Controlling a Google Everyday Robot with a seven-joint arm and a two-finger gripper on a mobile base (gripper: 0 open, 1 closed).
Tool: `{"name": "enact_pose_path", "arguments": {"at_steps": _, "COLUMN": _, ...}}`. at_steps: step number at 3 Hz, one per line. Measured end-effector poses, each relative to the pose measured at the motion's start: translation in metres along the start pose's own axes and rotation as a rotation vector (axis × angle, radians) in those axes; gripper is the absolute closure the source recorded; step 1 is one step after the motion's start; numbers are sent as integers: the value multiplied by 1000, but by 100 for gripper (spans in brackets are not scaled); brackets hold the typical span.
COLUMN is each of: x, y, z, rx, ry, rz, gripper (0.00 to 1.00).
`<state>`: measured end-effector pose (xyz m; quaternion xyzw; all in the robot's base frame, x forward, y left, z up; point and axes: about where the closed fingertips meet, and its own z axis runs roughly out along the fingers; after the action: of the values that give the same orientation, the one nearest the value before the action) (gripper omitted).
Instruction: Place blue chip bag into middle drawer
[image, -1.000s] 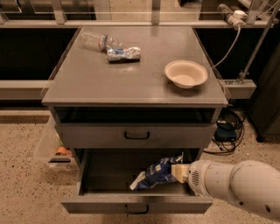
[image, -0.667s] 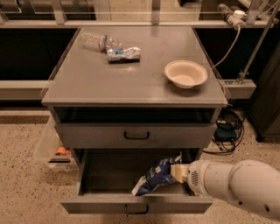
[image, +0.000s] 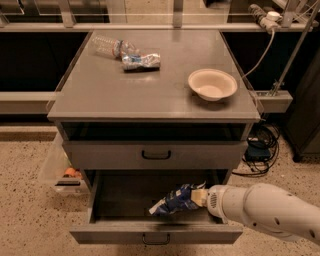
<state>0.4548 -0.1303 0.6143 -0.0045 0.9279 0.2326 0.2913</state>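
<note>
The blue chip bag, now hanging tilted inside that drawer, will be let go by my gripper on the open middle drawer's bottom, behind the small black handle (image: 169, 206).
The blue chip bag (image: 175, 200) is crinkly dark-blue foil with white lettering. It hangs tilted inside the open middle drawer (image: 155, 233), right of its middle, with its lower left end close to the drawer floor. My gripper (image: 199, 196) reaches in from the right on a white arm (image: 260, 210) and is shut on the bag's right end. The drawer is pulled out towards the camera, its small black handle on the front panel. The handled drawer above it (image: 156, 155) is closed.
On the cabinet top stand a pale bowl (image: 212, 84), a clear plastic bottle (image: 107, 46) and a silvery drink can on its side. A clear plastic bin (image: 59, 170) sits on the floor to the left. Cables (image: 260, 150) lie to the right.
The bag and my gripper have moved slightly lower and to the left inside the open drawer. Nothing on the cabinet top has moved.
</note>
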Motion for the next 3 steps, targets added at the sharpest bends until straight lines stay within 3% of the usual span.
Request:
{"name": "enact_pose_path", "arguments": {"at_steps": 1, "x": 12, "y": -20, "z": 41, "rx": -6, "ry": 25, "rz": 52, "gripper": 100}}
{"name": "enact_pose_path", "arguments": {"at_steps": 3, "x": 39, "y": -42, "z": 94, "rx": -25, "ry": 90, "rz": 117, "gripper": 100}}
